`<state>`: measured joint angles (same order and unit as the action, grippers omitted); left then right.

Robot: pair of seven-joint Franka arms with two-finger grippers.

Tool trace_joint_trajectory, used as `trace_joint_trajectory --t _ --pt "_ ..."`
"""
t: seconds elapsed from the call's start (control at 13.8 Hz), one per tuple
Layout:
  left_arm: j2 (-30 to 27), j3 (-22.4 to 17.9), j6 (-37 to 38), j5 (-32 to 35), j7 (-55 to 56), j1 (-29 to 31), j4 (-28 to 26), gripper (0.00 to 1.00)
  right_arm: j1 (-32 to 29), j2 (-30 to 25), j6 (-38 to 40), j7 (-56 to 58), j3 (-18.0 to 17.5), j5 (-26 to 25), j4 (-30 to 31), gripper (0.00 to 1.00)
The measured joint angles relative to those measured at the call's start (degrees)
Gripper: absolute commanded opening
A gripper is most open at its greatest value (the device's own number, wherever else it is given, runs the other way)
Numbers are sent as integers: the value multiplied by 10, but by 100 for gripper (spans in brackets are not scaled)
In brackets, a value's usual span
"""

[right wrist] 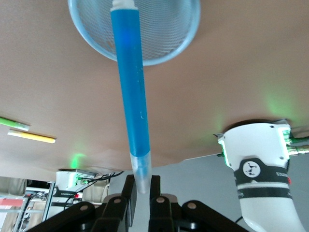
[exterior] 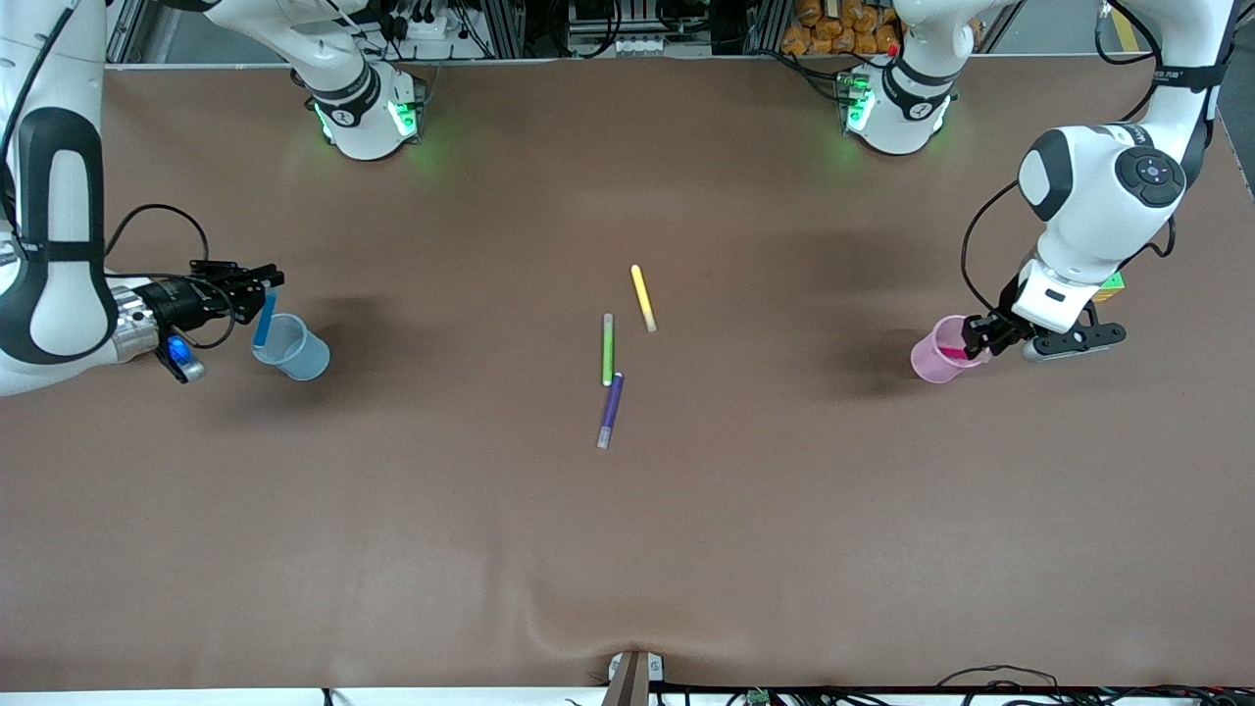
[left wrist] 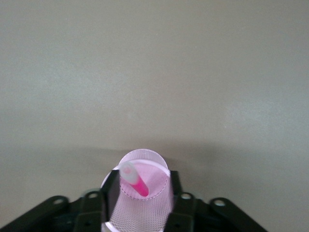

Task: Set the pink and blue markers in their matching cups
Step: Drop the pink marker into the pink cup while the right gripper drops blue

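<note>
The robot's right gripper should release the blue marker inside the pale blue cup (exterior: 292, 342) (right wrist: 137, 30), leaving it leaning on the cup's rim.
My left gripper (exterior: 980, 335) is open and hangs over the pale pink cup (exterior: 936, 355) at the left arm's end of the table. Its fingers (left wrist: 112, 187) stand apart on either side of the cup (left wrist: 140, 212). The pink marker (left wrist: 137, 182) leans loose inside that cup, pale cap up. My right gripper (exterior: 257, 282) is shut on the pale cap end of the blue marker (exterior: 265, 320). The blue marker (right wrist: 131, 96) hangs with its other end in the mouth of the pale blue cup (right wrist: 169, 43), which stands at the right arm's end (exterior: 294, 350).
A yellow pen (exterior: 642, 297), a green pen (exterior: 607, 349) and a purple pen (exterior: 611, 409) lie loose in the middle of the brown table. A small green and yellow object (exterior: 1111, 285) sits beside the left arm's wrist.
</note>
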<state>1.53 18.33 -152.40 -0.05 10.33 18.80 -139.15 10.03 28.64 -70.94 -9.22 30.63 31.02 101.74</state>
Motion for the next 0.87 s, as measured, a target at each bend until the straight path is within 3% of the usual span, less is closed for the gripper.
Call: trace_joint_trajectory --t 0.29,0.58,0.65,0.72,0.87 --pt "1 0 10 0 0 0 15 100 0 18 -9 14 0 7 4 0" --pt "1 4 126 0 0 -1 106 100 0 25 -27 33 1 17 25 8" --pt "1 7 153 0 0 -1 126 100 0 27 -29 35 1 17 27 14" --pt "1 11 175 0 0 -1 142 100 0 28 -29 36 2 18 28 28" --pt "1 21 218 0 0 -2 171 100 -1 29 -32 37 2 19 29 100"
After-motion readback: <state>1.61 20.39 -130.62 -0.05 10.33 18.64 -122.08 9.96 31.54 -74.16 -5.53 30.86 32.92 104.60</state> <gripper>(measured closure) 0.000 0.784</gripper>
